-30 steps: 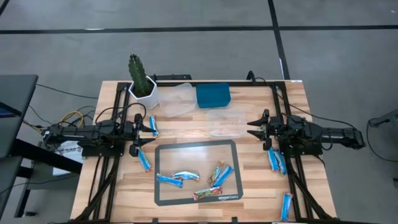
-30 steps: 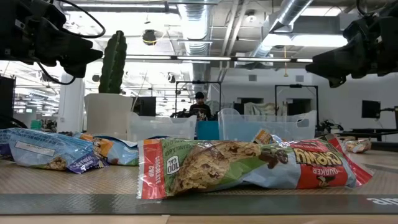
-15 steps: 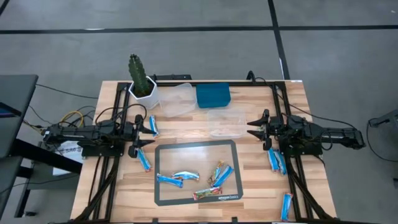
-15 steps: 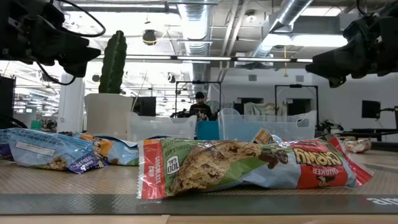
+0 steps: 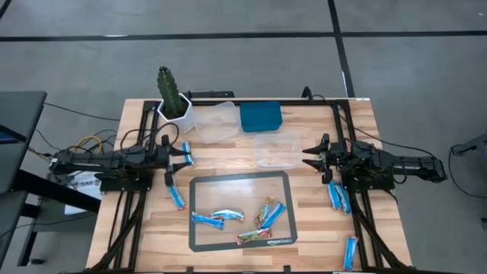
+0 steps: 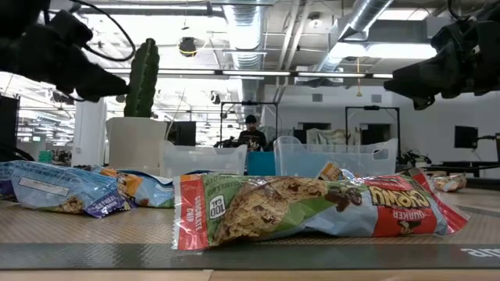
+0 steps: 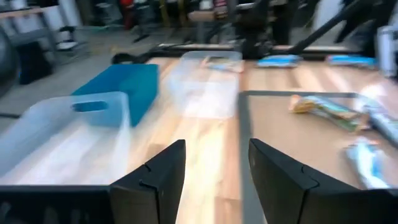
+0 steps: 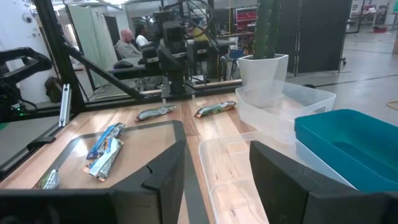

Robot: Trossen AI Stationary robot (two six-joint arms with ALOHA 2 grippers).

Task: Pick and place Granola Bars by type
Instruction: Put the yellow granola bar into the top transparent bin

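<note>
My left gripper is to go next to the near half (image 5: 190, 157) of the blue granola bar closest to the potted cactus and close there.
Several granola bars lie on a dark mat (image 5: 199, 183): blue ones (image 5: 207, 221) (image 5: 272, 215), a tan one (image 5: 265, 205) and a red-multicoloured one (image 5: 255, 237), which fills the low view (image 6: 312, 207). More blue bars lie on the bare wood at the left (image 5: 187, 153) (image 5: 176, 196) and at the right (image 5: 337, 196) (image 5: 350, 252). My left gripper (image 5: 180, 158) hovers open beyond the mat's left side, near the left blue bars; its fingers show apart in its wrist view (image 7: 214, 162). My right gripper (image 5: 312, 157) hovers open beyond the mat's right side, next to a clear tub (image 8: 214, 165).
Along the far side stand a potted cactus (image 5: 173, 97), a clear tub (image 5: 215, 122), a blue bin (image 5: 261, 116) and a second clear tub (image 5: 276, 150). Black frame rails run down both sides of the table (image 5: 137, 205). People sit in the room beyond (image 8: 127, 43).
My left arm has begun to move: its gripper has shifted a little toward the table's far edge and turned slightly, still open. The right arm and all the bars have stayed where they were.
</note>
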